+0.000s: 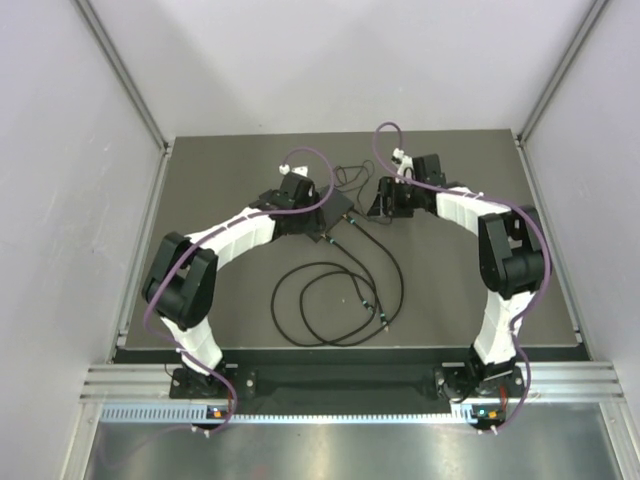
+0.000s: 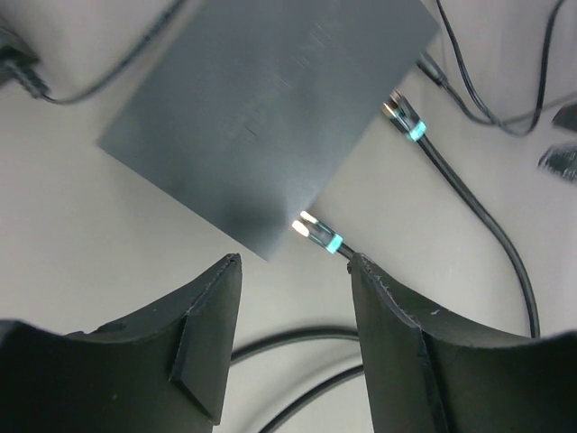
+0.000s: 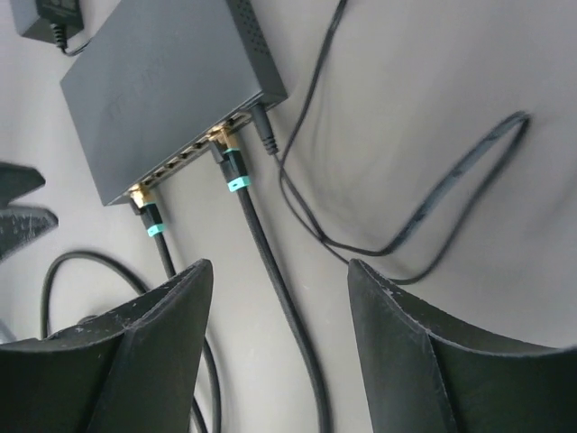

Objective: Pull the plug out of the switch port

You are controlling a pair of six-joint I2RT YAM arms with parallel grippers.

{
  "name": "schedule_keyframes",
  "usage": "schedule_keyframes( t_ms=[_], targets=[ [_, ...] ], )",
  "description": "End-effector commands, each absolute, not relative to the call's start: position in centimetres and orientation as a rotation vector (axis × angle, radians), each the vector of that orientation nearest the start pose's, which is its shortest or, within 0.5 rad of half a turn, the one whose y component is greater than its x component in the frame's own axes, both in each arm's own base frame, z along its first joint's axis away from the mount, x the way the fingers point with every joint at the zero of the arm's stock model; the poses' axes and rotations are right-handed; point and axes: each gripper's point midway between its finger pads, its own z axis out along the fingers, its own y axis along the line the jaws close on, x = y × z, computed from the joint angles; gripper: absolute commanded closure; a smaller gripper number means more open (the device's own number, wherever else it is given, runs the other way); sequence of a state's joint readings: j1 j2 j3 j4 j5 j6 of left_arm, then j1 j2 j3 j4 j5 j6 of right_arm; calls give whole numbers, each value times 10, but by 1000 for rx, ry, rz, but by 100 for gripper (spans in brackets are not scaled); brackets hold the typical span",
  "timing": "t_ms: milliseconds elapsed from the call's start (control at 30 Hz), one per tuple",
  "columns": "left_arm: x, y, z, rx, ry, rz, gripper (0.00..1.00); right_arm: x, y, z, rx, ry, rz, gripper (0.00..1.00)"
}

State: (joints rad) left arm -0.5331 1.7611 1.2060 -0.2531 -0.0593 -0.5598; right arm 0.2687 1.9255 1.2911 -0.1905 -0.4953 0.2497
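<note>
The switch is lying loose below my open left gripper. I will hold it still with my left gripper before my right gripper takes the power cable's plug (image 3: 263, 127).
The switch (image 2: 270, 108) is a flat matte-black box lying on the table, also seen in the right wrist view (image 3: 162, 81) and the top view (image 1: 343, 205). Two black cables with gold plugs and teal bands sit in its port edge: one plug at the corner (image 2: 320, 234) (image 3: 149, 215), the other further along (image 2: 406, 122) (image 3: 230, 167). My left gripper (image 2: 296, 263) is open and empty, just short of the corner plug. My right gripper (image 3: 279, 266) is open and empty, above the second plug's cable (image 3: 270, 271), a little back from the switch.
Both black cables run in loops (image 1: 335, 300) over the middle of the dark table. A thin power cable (image 3: 424, 216) leaves the switch and loops to the right. A small black adapter (image 3: 50, 18) lies behind the switch. Grey walls stand on three sides.
</note>
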Motion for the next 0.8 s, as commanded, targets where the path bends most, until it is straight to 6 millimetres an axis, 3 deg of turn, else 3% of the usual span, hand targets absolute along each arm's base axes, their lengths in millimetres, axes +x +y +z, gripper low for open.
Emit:
schedule_keyframes(
  t_ms=[0,233,267,433,633,767],
  targets=[
    [409,-244,114,-107,2339,-511,43,431,231,74,-266,2346,906,38],
    [419,-239,127,-118,2330,-614,48,429,231,46,-223,2406,881,41],
    [421,-238,128,-113,2323,-612,48,429,232,44,-221,2411,885,46],
    [426,-242,135,-101,2314,-632,47,424,239,36,-230,2424,890,46],
    [431,-241,133,-103,2328,-636,46,407,256,25,-236,2466,904,47],
    [435,-235,135,-98,2327,-639,46,385,273,16,-252,2502,956,49]
  ],
)
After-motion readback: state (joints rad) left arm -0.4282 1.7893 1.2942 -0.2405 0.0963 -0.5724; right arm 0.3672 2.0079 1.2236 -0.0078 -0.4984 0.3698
